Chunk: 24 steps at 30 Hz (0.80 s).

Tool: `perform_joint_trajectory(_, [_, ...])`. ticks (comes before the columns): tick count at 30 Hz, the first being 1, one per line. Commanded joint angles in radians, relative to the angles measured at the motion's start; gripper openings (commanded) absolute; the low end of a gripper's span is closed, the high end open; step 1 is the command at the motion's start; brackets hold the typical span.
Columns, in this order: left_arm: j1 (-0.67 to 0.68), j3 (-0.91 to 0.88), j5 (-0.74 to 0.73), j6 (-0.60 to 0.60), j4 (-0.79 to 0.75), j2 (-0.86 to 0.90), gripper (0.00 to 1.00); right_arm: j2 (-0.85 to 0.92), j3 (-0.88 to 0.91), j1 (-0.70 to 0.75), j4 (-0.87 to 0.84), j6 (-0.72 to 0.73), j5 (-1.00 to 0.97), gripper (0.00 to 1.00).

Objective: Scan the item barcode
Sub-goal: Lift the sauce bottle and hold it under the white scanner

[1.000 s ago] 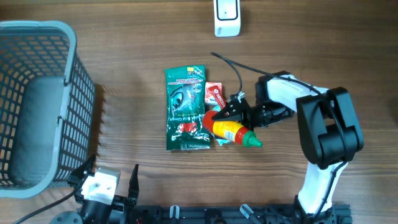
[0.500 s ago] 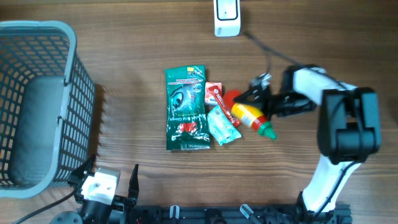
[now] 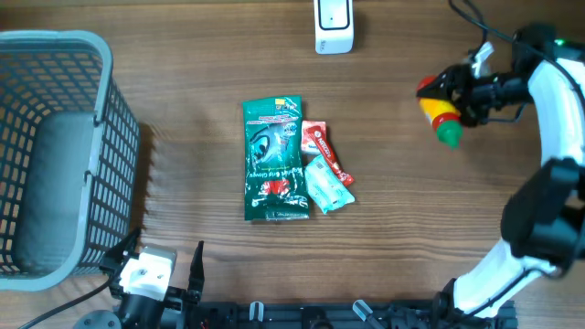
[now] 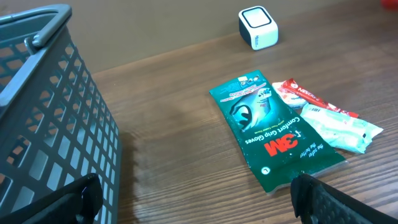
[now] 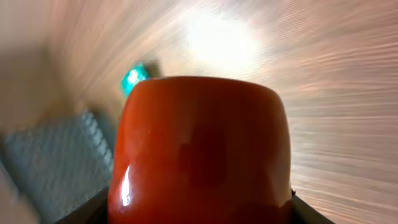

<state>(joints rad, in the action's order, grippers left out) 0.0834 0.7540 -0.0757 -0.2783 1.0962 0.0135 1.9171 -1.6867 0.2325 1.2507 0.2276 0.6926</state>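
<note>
I should let go of the sauce bottle with my right gripper on the table edge point(image 3: 571, 159) opposite the grey mesh basket.
The item is a red and yellow sauce bottle point(image 3: 437, 108) with a green cap, held off the table at the far right of the overhead view. My right gripper point(image 3: 442, 93) is shut on it, cap pointing toward the near edge. Its red base point(image 5: 199, 143) fills the right wrist view, and no barcode shows there. The white scanner point(image 3: 333, 26) stands at the back centre, well to the left of the bottle, and also shows in the left wrist view point(image 4: 258, 27). My left gripper point(image 3: 160, 258) rests open at the near left edge, with nothing between its fingers point(image 4: 317, 199).
A green glove pack point(image 3: 272, 160), a red packet point(image 3: 320, 144) and a clear teal packet point(image 3: 327, 185) lie together mid-table. A grey mesh basket point(image 3: 117, 137) stands at the left, close beside the left gripper.
The right gripper has lifted the bottle off the pile of packets and carried it right and toward the back. The left arm has not moved.
</note>
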Motion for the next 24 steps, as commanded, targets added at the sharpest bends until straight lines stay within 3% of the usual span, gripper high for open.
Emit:
perform_joint_trajectory(1, [0.005, -0.003, -0.001, -0.005, -0.003, -0.009, 1.0, -0.077, -0.029, -0.061, -0.066, 0.327, -0.261, 0.26])
perform_joint_trajectory(12, [0.005, -0.003, -0.001, -0.005, -0.003, -0.009, 1.0, -0.061, -0.029, -0.401, -0.431, 0.618, -0.849, 0.36])
perform_joint_trajectory(20, [0.005, -0.003, -0.001, -0.005, -0.003, -0.009, 1.0, 0.108, -0.038, -0.449, -0.722, 0.644, -0.824, 0.36])
perform_joint_trajectory(24, [0.005, -0.003, -0.001, -0.005, -0.003, -0.009, 1.0, 0.243, -0.14, -0.462, -0.831, 0.662, -0.812, 0.36])
